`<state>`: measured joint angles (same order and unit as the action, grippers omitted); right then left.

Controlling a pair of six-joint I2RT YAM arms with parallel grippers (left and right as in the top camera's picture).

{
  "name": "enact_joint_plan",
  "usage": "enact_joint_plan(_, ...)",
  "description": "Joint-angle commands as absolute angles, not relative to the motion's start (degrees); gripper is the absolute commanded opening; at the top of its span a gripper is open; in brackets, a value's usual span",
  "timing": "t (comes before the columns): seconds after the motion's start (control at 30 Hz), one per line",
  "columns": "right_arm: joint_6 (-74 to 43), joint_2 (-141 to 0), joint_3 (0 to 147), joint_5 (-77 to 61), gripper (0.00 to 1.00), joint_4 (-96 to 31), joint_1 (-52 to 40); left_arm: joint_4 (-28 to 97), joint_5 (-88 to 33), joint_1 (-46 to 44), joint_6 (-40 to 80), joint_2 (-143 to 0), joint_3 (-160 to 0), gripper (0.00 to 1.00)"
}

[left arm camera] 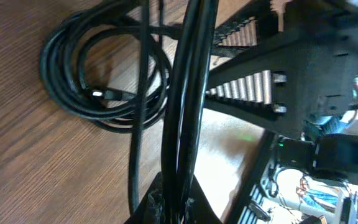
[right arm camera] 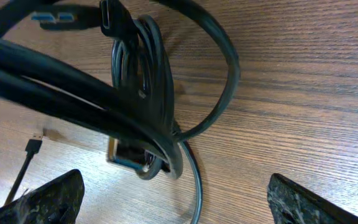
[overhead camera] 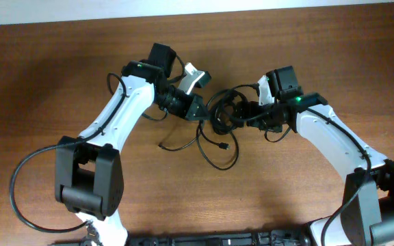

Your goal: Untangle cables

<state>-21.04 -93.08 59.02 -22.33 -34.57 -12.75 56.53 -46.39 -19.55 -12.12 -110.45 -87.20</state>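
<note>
My right gripper should hold the loose coil that my left gripper's cable pieces run into, while my left gripper takes cable pieces (overhead camera: 215, 104) close to it.
The cables (overhead camera: 223, 116) are a tangle of thin black cords on the wooden table between my two grippers, with loose loops (overhead camera: 219, 156) trailing toward the front and a plug end (overhead camera: 163, 145) at the left. My left gripper (overhead camera: 200, 111) is shut on a few taut cable strands (left arm camera: 180, 124); in the left wrist view its jaws (left arm camera: 179, 202) pinch them, and a coiled part (left arm camera: 104, 81) lies beyond. My right gripper (overhead camera: 242, 117) is open. Its fingers (right arm camera: 174, 182) stand wide apart just short of the bundle (right arm camera: 142, 106), which includes a blue-tipped plug (right arm camera: 126, 158).
The wooden table (overhead camera: 306, 48) ends at a pale edge along the back. A black rail (overhead camera: 217, 239) runs along the front edge. My right arm's black body (left arm camera: 316, 74) shows close behind the strands in the left wrist view. A small USB plug (right arm camera: 35, 144) lies at the left.
</note>
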Motion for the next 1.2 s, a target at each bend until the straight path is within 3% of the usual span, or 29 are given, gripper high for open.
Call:
enact_joint_plan(0.0, -21.5, -93.2, 59.0, -20.5, 0.93, -34.4, -13.2, 56.3, -56.9, -19.7, -15.2, -108.9, -89.7, 0.00)
enact_joint_plan(0.1, -21.5, -93.2, 59.0, -18.7, 0.93, -34.4, -13.2, 56.3, -63.5, -19.7, -15.2, -108.9, -90.3, 0.00)
enact_joint_plan(0.2, -21.6, -93.2, 59.0, -16.6, 0.80, -34.4, -13.2, 56.2, -70.2, -19.7, -15.2, -108.9, -90.3, 0.00)
enact_joint_plan(0.23, -21.8, -93.2, 59.0, -15.6, 0.72, -34.4, -13.2, 56.2, -71.1, -19.6, -15.2, -108.9, -90.3, 0.00)
enact_joint_plan(0.27, -22.7, -93.2, 59.0, -14.2, 0.55, -34.5, -13.2, 56.2, -72.3, -19.6, -15.1, -108.9, -90.3, 0.00)
enact_joint_plan(0.3, -23.3, -93.2, 59.0, -13.2, 0.44, -34.5, -13.2, 56.2, -72.9, -19.6, -15.1, -108.9, -90.3, 0.00)
enact_joint_plan(0.37, -23.3, -93.2, 59.0, -12.8, 0.36, -34.5, -13.2, 56.2, -74.4, -19.6, -15.1, -108.9, -90.3, 0.00)
enact_joint_plan(0.4, -23.3, -93.2, 59.0, -12.8, 0.25, -34.5, -13.2, 56.2, -74.2, -19.6, -15.1, -108.9, -90.3, 0.00)
enact_joint_plan(0.43, -23.3, -93.2, 59.0, -12.8, 0.07, -34.5, -13.2, 56.2, -73.7, -19.6, -15.2, -108.9, -90.3, 0.00)
enact_joint_plan(0.47, -23.3, -93.2, 59.0, -12.8, 0.04, -34.5, -13.2, 56.2, -73.2, -19.4, -15.1, -108.9, -90.3, 0.00)
enact_joint_plan(0.63, -23.3, -93.2, 59.0, -12.8, 0.04, -35.2, -13.2, 56.2, -66.8, -17.6, -15.1, -108.9, -90.3, 0.00)
enact_joint_plan(0.67, -23.3, -93.2, 59.0, -12.8, 0.09, -35.2, -13.2, 56.2, -65.6, -17.2, -15.0, -108.9, -90.3, 0.00)
enact_joint_plan(0.7, -23.3, -93.2, 59.0, -12.8, 0.36, -35.0, -13.2, 56.3, -64.8, -16.9, -14.8, -108.9, -90.3, 0.00)
enact_joint_plan(0.73, -23.3, -93.2, 59.0, -12.8, 0.54, -34.6, -13.2, 56.3, -63.5, -16.8, -14.6, -108.9, -90.3, 0.00)
enact_joint_plan(0.77, -23.3, -93.2, 59.0, -13.0, 0.56, -33.7, -13.2, 56.3, -61.6, -16.8, -13.5, -108.9, -90.3, 0.00)
enact_joint_plan(1.17, -23.3, -99.8, 59.0, -14.4, 0.57, -28.8, -13.2, 53.9, -58.6, -16.6, -12.9, -108.9, -90.3, 0.00)
